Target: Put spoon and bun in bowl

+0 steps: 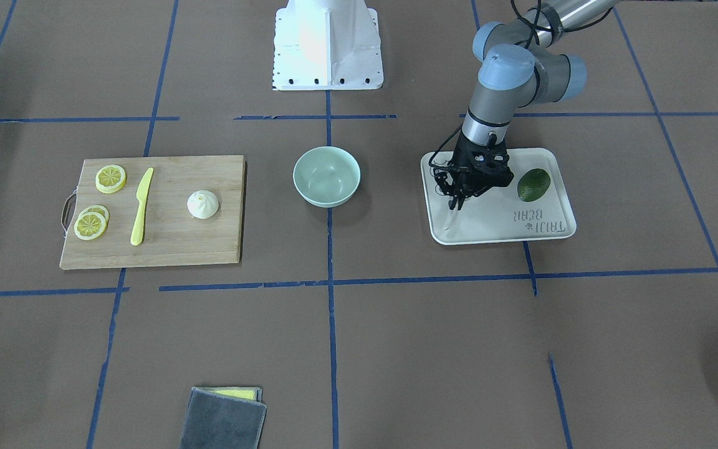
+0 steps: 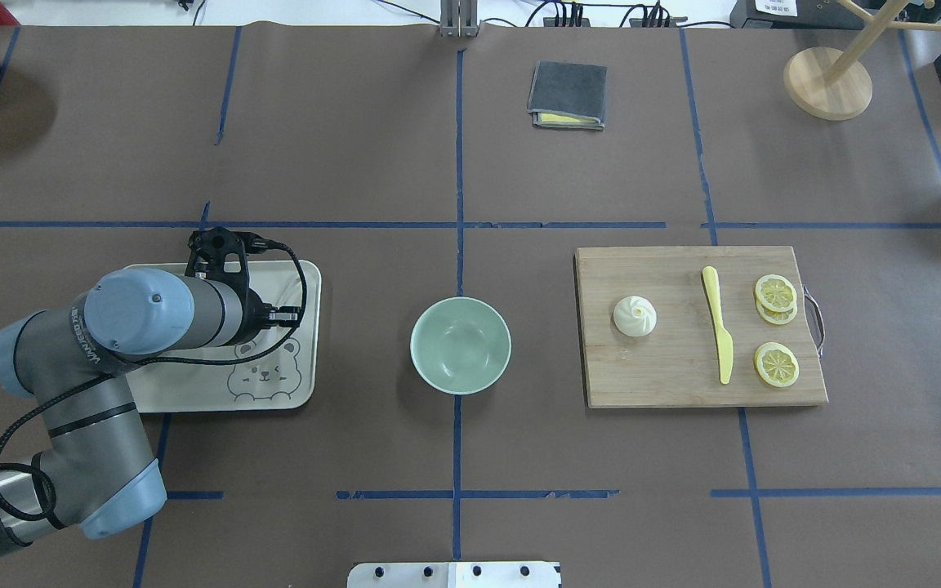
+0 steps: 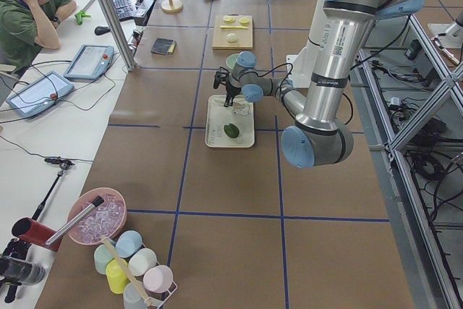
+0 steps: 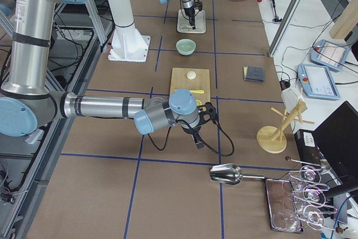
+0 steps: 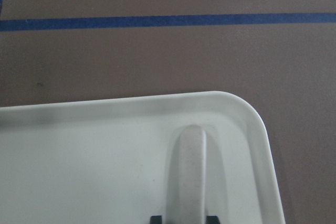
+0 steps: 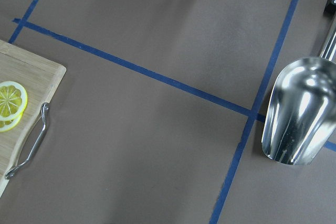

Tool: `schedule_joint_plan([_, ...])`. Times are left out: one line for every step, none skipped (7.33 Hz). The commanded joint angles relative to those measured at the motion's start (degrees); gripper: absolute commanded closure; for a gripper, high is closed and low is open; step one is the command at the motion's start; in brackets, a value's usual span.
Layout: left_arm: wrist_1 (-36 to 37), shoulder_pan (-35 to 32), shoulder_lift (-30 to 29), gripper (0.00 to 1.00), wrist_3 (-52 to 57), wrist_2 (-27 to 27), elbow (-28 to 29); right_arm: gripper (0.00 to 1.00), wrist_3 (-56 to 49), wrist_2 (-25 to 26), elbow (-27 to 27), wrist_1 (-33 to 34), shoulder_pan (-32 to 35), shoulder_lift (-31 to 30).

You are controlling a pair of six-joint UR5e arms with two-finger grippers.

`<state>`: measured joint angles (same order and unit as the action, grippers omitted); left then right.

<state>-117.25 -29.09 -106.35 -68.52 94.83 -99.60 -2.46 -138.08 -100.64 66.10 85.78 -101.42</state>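
The off-white spoon, still at the bear-print tray's corner, will be let go by my left gripper inside the mint-green bowl (image 1: pixel 332 187) between the tray and the cutting board.
The off-white spoon (image 5: pixel 191 171) lies at a corner of the white bear-print tray (image 1: pixel 508 218), its handle between my left gripper's two fingertips. My left gripper (image 1: pixel 459 202) stands low over the tray, and its fingers are still open on both sides of the spoon. The white pleated bun (image 1: pixel 202 204) sits on the wooden cutting board (image 1: pixel 166 246), also in the overhead view (image 2: pixel 635 316). The mint-green bowl (image 1: pixel 326 176) stands empty at the table's middle. My right gripper (image 4: pixel 198 141) hovers past the board's handle end; I cannot tell whether it is open.
A green avocado (image 1: pixel 533 184) lies on the tray. A yellow knife (image 1: pixel 141 206) and lemon slices (image 1: pixel 111 178) share the board. A metal scoop (image 6: pixel 299 111) lies near my right wrist. A grey folded cloth (image 1: pixel 225 418) lies at the far edge.
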Motion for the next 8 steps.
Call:
schedule_joint_plan([0.0,-0.2,-0.1,1.00,-1.7,0.0,-1.3,0.00,0.0,0.0,-0.1,0.0,0.0,0.0])
schedule_joint_plan([0.3,-0.1,-0.3,1.00,-5.6,0.0,-2.8,0.00,0.0,0.0,-0.1,0.0,0.0,0.0])
schedule_joint_plan([3.4,-0.1,-3.0,1.00,-10.6,0.0,-3.6,0.00,0.0,-0.1,-0.1,0.0,0.0,0.0])
schedule_joint_plan([11.4,0.3,-8.9,1.00,-15.6,-0.1,-3.6,0.00,0.0,0.0,-0.1,0.0,0.0,0.0])
schedule_joint_plan([21.4,1.0,-16.3,1.00,-21.3,-0.1,-3.5,0.00,0.0,0.0,-0.1,0.0,0.0,0.0])
schedule_joint_plan([25.8,3.1,-20.5,1.00,-28.0,-0.9,-2.5,0.00,0.0,0.0,-0.1,0.0,0.0,0.0])
schedule_joint_plan([26.3,4.9,-23.1,1.00,-30.6,-2.5,-0.8,0.00,0.0,0.0,-0.1,0.0,0.0,0.0])
schedule_joint_plan([26.4,5.4,-26.5,1.00,-33.1,-2.9,2.5,0.00,0.0,-0.1,-0.1,0.0,0.0,0.0])
